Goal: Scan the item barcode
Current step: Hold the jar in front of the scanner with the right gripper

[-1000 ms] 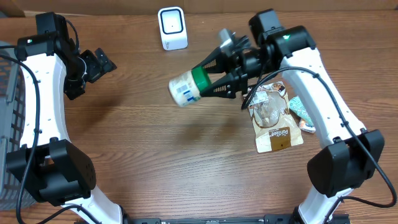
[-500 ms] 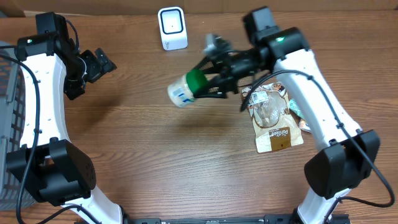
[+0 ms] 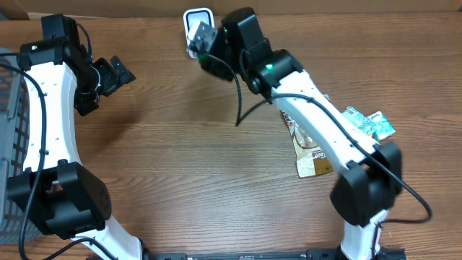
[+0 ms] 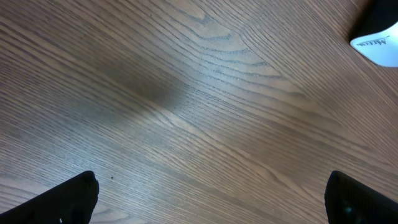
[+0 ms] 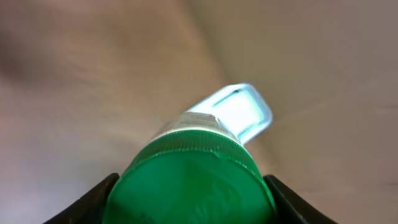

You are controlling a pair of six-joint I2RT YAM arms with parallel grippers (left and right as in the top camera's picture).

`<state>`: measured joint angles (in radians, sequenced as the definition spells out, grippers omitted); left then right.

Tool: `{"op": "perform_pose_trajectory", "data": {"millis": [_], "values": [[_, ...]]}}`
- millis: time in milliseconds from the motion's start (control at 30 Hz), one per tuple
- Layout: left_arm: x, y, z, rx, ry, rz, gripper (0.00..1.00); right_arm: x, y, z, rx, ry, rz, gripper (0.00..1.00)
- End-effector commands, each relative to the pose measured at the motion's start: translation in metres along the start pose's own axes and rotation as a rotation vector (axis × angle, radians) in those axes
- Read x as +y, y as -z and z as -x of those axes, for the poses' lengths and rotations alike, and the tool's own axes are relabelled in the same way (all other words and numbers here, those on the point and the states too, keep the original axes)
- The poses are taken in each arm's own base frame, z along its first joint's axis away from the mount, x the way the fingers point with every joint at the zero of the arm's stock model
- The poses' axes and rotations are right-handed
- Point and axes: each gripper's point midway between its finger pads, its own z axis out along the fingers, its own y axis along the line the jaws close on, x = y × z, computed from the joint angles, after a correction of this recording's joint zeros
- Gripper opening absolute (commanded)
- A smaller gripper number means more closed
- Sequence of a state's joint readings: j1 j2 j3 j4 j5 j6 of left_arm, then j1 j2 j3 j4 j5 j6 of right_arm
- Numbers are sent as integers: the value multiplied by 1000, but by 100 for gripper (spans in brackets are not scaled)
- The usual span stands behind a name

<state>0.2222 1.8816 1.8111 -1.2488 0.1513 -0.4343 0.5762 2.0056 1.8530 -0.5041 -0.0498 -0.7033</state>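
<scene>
Next, I let go of the white bottle with my right gripper, setting it on the bare wood (image 3: 270, 141) beside the brown snack pouch, facing the basket.
A white bottle with a green cap (image 5: 193, 183) fills the right wrist view, and my right gripper (image 5: 193, 194) is shut on that cap, one dark finger on each side. Just beyond the bottle glows the white scanner (image 5: 239, 112). From overhead, the scanner (image 3: 198, 17) stands at the table's back edge. My right gripper (image 3: 208, 49) is right in front of it, and the arm hides most of the bottle. My left gripper (image 3: 110, 76) hangs open over bare wood at the left, holding nothing; its fingertips (image 4: 68, 199) stand far apart.
A brown snack pouch (image 3: 317, 157) and a teal packet (image 3: 369, 123) lie on the right, partly under the right arm. A grey basket (image 3: 10, 144) sits at the left edge. A corner of the scanner (image 4: 380, 48) shows in the left wrist view.
My right arm has swung the bottle left and toward the back, from mid-table up to the scanner. The left arm has not moved.
</scene>
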Motion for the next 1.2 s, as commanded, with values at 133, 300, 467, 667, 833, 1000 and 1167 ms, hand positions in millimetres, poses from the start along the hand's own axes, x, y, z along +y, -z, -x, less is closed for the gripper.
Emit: {"op": "perform_pose_trajectory", "data": {"millis": [133, 300, 467, 667, 833, 1000, 1167], "values": [[-2, -4, -1, 8, -16, 7, 100, -62, -42, -8, 28, 360, -308, 61], [-2, -4, -1, 8, -16, 7, 100, -83, -63, -2, -30, 528, -443, 61], [-2, -4, -1, 8, -16, 7, 100, -83, -83, -7, -13, 733, -501, 60], [-2, -4, -1, 8, -16, 7, 100, -64, -109, -29, 49, 923, -441, 60], [-2, -4, -1, 7, -16, 7, 99, -57, -122, -44, 75, 1011, -411, 56], [-2, -4, -1, 8, -16, 7, 100, -51, -126, -41, 39, 1053, -393, 54], [-2, -4, -1, 8, -16, 7, 100, -52, -124, -31, -2, 1057, -418, 54]]}}
